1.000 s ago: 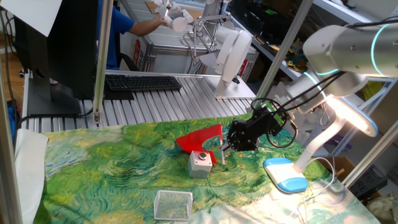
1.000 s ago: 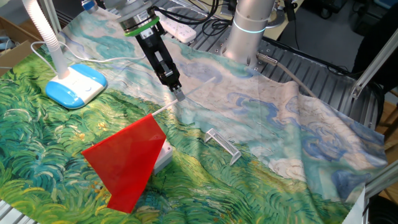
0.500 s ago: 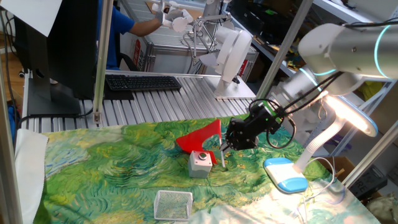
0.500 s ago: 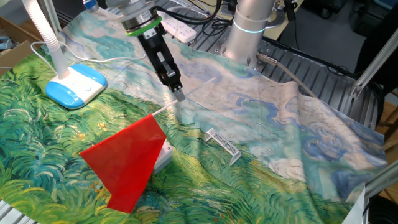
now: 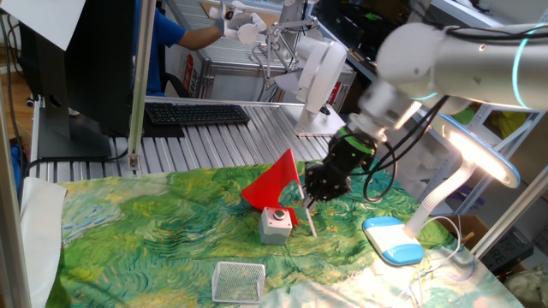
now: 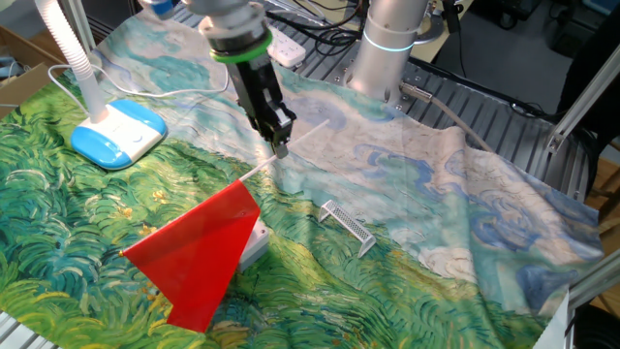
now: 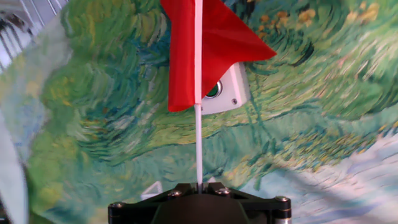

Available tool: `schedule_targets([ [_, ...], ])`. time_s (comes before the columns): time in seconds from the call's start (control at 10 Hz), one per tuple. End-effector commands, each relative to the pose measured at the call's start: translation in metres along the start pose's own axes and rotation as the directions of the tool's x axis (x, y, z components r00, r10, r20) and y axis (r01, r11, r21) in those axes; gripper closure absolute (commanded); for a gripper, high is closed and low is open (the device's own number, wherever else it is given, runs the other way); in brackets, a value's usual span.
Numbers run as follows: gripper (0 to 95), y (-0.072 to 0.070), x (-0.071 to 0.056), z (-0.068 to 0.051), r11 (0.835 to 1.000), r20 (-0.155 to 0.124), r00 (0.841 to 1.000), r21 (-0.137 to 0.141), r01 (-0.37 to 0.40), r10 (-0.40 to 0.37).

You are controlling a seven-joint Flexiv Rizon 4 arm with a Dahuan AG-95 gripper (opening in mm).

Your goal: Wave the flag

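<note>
Next, I release the flag from my gripper on the painted tablecloth (image 5: 296,217), next to the grey box, on the side where the lamp is.
The flag is a bright red triangular cloth (image 5: 272,181) (image 6: 194,255) (image 7: 208,43) on a thin pale stick (image 7: 198,144). My gripper (image 5: 307,199) (image 6: 280,147) (image 7: 199,185) is shut on the stick's lower part, holding the flag just above the painted tablecloth. In the hand view the stick runs straight up from between the jaws, with the cloth spread at the top. The red cloth hangs over the grey box with a green button (image 5: 276,224) (image 7: 227,90). The stick's free end (image 5: 311,229) points down towards the cloth.
A small wire-mesh basket (image 5: 238,281) (image 6: 347,224) lies on the tablecloth in front of the box. A blue-and-white desk lamp base (image 5: 391,239) (image 6: 116,131) stands to the side, its lit head (image 5: 479,154) beside my arm. A keyboard (image 5: 197,112) and a person sit behind the table.
My hand has turned, and the flag's cloth has swung up from a flat spread to a more upright point.
</note>
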State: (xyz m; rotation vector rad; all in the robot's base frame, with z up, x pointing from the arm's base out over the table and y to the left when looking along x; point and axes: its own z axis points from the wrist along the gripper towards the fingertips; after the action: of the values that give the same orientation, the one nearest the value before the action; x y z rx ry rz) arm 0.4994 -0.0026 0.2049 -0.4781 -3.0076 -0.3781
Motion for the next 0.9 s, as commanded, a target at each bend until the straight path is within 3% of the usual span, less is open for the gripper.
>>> schedule_targets([
  [0.1, 95.0, -0.005, -0.005, 0.001, 0.979, 0.011, 0.992, 0.163, 0.125, -0.129],
  [0.4, 95.0, -0.007, -0.006, 0.001, 0.976, 0.010, 0.990, 0.172, 0.135, -0.139],
  [0.5, 95.0, -0.008, -0.007, 0.001, 0.971, 0.011, 0.988, 0.189, 0.148, -0.153],
  [0.6, 95.0, -0.016, -0.014, 0.000, 0.957, 0.017, 0.982, 0.231, 0.177, -0.186],
  [0.7, 95.0, -0.027, -0.024, -0.004, 0.948, 0.012, 0.976, 0.242, 0.207, -0.216],
  [0.9, 95.0, -0.054, -0.048, -0.016, 0.914, -0.003, 0.954, 0.285, 0.290, -0.301],
])
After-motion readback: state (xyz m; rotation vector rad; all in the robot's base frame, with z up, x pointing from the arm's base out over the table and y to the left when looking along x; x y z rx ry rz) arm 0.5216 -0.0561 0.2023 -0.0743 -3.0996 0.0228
